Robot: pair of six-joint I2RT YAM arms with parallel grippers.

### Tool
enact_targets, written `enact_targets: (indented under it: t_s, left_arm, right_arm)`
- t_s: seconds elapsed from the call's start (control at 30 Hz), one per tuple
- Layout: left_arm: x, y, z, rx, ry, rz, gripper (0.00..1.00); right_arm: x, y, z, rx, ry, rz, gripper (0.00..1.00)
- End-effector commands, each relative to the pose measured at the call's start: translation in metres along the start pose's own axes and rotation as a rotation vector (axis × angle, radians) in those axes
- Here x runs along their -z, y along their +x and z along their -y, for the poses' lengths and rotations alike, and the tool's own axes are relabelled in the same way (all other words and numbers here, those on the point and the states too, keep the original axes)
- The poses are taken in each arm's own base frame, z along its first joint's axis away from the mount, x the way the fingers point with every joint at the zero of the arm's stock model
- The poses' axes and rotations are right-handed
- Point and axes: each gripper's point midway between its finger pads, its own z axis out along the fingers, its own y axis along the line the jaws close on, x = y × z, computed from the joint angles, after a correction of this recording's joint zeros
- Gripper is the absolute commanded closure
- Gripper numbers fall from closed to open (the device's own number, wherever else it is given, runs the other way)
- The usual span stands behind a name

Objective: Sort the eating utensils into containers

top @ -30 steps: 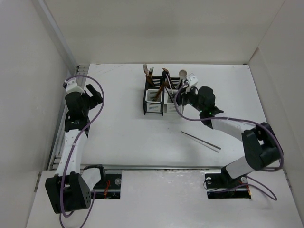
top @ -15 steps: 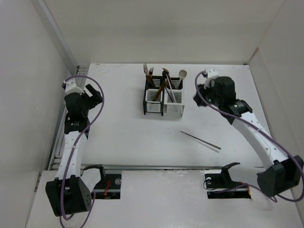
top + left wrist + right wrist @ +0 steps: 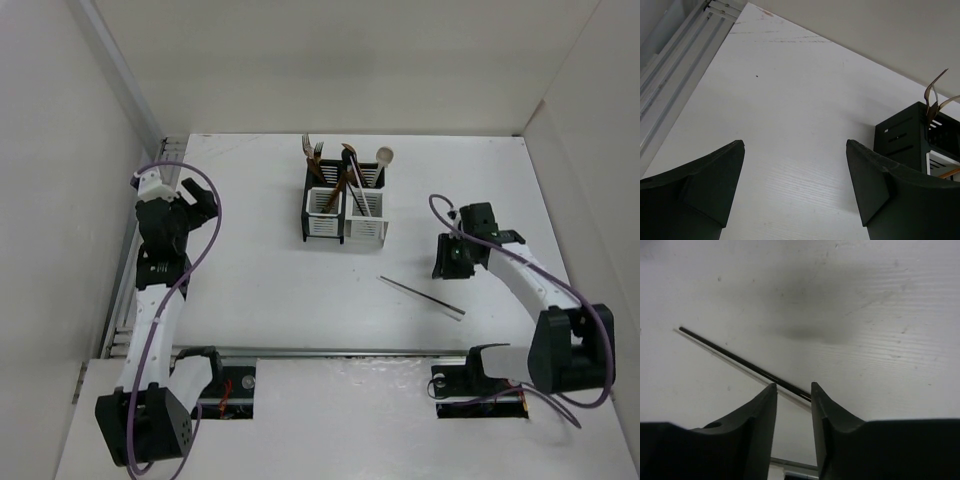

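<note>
My right gripper will open, turn and take the black chopstick nearer its middle (image 3: 422, 295), because the black chopstick lies beside the pale one and slants across my right gripper's fingers.
The containers (image 3: 345, 212), a joined pair of black-framed caddies with white slotted panels, stand at the back middle of the table. Forks (image 3: 311, 150), a pale wooden spoon (image 3: 385, 155) and brown sticks poke out of them. A thin dark pair of chopsticks (image 3: 422, 296) lies flat on the table in front, right of centre. My right gripper (image 3: 444, 264) hovers just beside their right end. In the right wrist view its fingers (image 3: 792, 386) stand narrowly open with nothing between them, and the chopsticks (image 3: 740, 360) run just past the tips. My left gripper (image 3: 188, 205) is wide open and empty (image 3: 795, 145) at the far left.
White walls close in the table on the left, back and right. An aluminium rail (image 3: 670, 65) runs along the left edge. The left wrist view catches a black corner of the containers (image 3: 900, 140) with a fork (image 3: 935, 97) above it. Purple cables loop off both arms.
My right arm has swung away from the containers, out to the right and then down and forward beside the chopsticks on the table. The left arm has hardly shifted.
</note>
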Motion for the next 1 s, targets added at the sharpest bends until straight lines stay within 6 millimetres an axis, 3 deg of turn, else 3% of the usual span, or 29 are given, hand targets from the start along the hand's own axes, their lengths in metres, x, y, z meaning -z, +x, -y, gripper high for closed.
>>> enact_targets:
  t_s: [0.0,0.03,0.1,0.23,0.6,0.63,0.73,0.97]
  left_arm:
    - [0.005,-0.009,0.005,-0.016,0.028,0.054,0.2]
    - [0.008,-0.013,0.005,-0.016,0.024,0.069,0.18]
    - [0.01,-0.014,0.005,-0.016,0.024,0.07,0.18]
    - [0.011,-0.012,0.003,-0.007,0.016,0.073,0.18]
    - [0.011,-0.008,0.002,0.004,0.013,0.065,0.18]
    - [0.011,-0.008,0.002,0.004,0.013,0.065,0.18]
    - [0.01,-0.003,0.0,0.004,0.009,0.055,0.18]
    - [0.01,0.001,-0.001,0.015,0.006,0.046,0.17]
  right_arm:
    - [-0.01,0.012,-0.011,-0.004,-0.08,-0.086,0.63]
    - [-0.018,0.018,-0.015,-0.011,-0.112,-0.116,0.69]
    - [-0.026,0.036,-0.018,-0.014,-0.123,-0.172,0.69]
    - [-0.03,0.056,-0.027,0.037,-0.073,-0.209,0.62]
    - [-0.034,0.062,-0.027,0.051,0.0,-0.185,0.6]
    - [-0.032,0.065,-0.029,0.059,0.006,-0.188,0.68]
    - [-0.03,0.07,-0.043,0.09,-0.016,-0.191,0.78]
    - [-0.039,0.092,-0.073,0.168,-0.066,-0.248,0.84]
